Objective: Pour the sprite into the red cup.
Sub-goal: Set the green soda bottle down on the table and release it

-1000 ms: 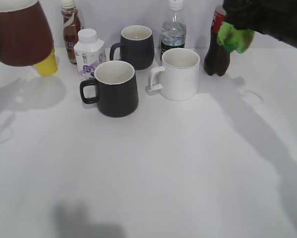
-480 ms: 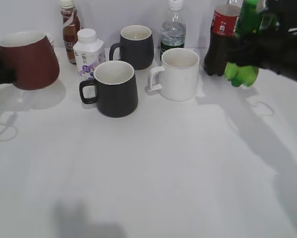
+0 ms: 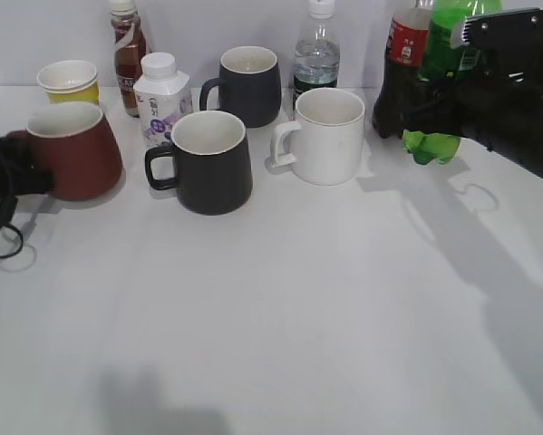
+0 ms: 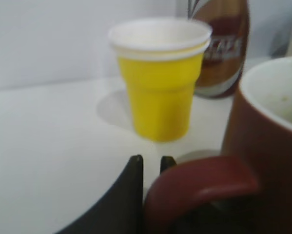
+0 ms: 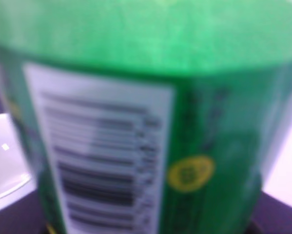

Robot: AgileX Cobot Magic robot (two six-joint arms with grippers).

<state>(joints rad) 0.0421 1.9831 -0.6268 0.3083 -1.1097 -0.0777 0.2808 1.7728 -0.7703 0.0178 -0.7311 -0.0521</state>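
Observation:
Next, my right gripper lets go of the sprite on the white table [image 3: 419,179], at a spot that is just in front of the cola bottle.
The red cup [image 3: 79,152] is held just above the white table at the far left. My left gripper [image 3: 22,174] is shut on its loop handle [image 4: 199,187]; in the left wrist view the black fingertips [image 4: 151,164] show at the handle, with the cup's white inside at the right. The sprite [image 3: 431,145], a green bottle, hangs about upright at the far right, its base above the table. My right gripper [image 3: 414,101] is shut around its middle. In the right wrist view the green label and barcode patch [image 5: 102,161] fill the frame between the dark jaw tips at the bottom corners.
A yellow paper cup [image 3: 69,80] stands just behind the red cup. Two black mugs [image 3: 209,165] [image 3: 250,86], a white mug [image 3: 327,136], a small white bottle [image 3: 162,95], a brown bottle [image 3: 128,45], a clear bottle [image 3: 316,56] and a cola bottle [image 3: 400,77] crowd the back.
My left gripper has lowered the red cup from high at the far left down to just above the table. My right gripper has swung the sprite from tilted to about upright.

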